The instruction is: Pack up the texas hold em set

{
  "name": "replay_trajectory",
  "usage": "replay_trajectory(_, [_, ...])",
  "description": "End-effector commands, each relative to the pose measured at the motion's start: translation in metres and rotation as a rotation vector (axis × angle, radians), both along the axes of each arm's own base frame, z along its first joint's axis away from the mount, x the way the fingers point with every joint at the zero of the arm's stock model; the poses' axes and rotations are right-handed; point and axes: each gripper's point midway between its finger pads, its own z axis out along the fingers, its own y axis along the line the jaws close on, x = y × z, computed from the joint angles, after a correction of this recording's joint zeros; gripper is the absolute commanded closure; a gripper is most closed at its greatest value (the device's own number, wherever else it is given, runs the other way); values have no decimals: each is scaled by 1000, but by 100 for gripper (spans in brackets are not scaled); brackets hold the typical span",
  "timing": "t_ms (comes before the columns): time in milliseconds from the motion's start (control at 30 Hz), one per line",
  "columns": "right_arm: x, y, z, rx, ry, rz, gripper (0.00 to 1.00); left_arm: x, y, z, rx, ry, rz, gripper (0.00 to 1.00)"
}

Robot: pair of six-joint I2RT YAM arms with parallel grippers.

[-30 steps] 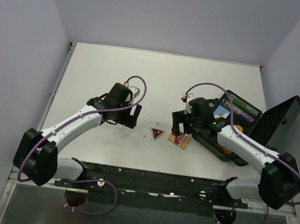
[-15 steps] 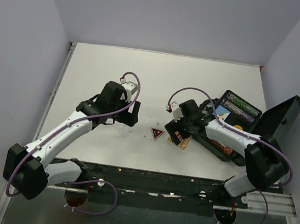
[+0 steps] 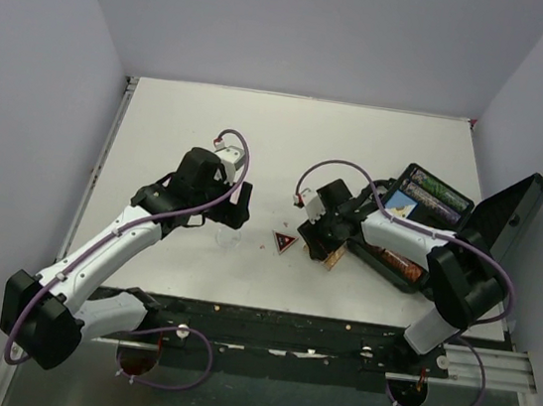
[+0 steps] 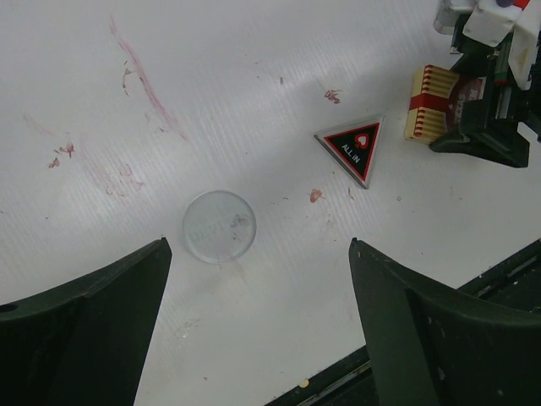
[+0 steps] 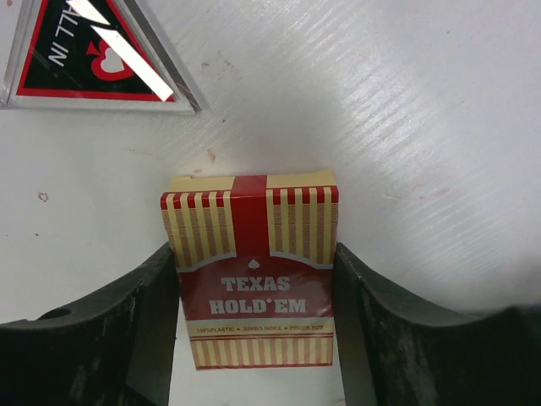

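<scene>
Next, my right hand releases the red card box between the chip rows beside the blue card box (image 3: 434, 232).
The black case (image 3: 416, 244) lies open at the right with its lid (image 3: 506, 216) raised, chip rows (image 3: 439, 195) and a blue card box (image 3: 404, 203) inside. My right gripper (image 5: 254, 283) is shut on the red card box (image 5: 252, 275), its fingers against both long sides on the table left of the case; the box also shows in the top view (image 3: 333, 257). The triangular red-black marker (image 3: 284, 242) lies just left of it. My left gripper (image 4: 258, 247) is open above the clear round marker (image 4: 219, 226), which lies between the fingers and slightly ahead of them.
The black rail (image 3: 276, 324) runs along the table's near edge, close behind the left gripper. Grey walls stand on the left, far and right sides. Red smudges (image 4: 139, 72) mark the white tabletop.
My right gripper has moved down, and its fingers now sit on both sides of the red card box. My left arm has shifted slightly back and left.
</scene>
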Motion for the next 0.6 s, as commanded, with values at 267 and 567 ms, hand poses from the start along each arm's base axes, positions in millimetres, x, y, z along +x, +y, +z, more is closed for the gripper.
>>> replay_trajectory(267, [51,14,66,58,-221,-179,96,0,4,12,-10,-56,7,5])
replay_trajectory(567, [100,-76,130,148,-394,-719,99,-2,0,18,-38,-70,-8,5])
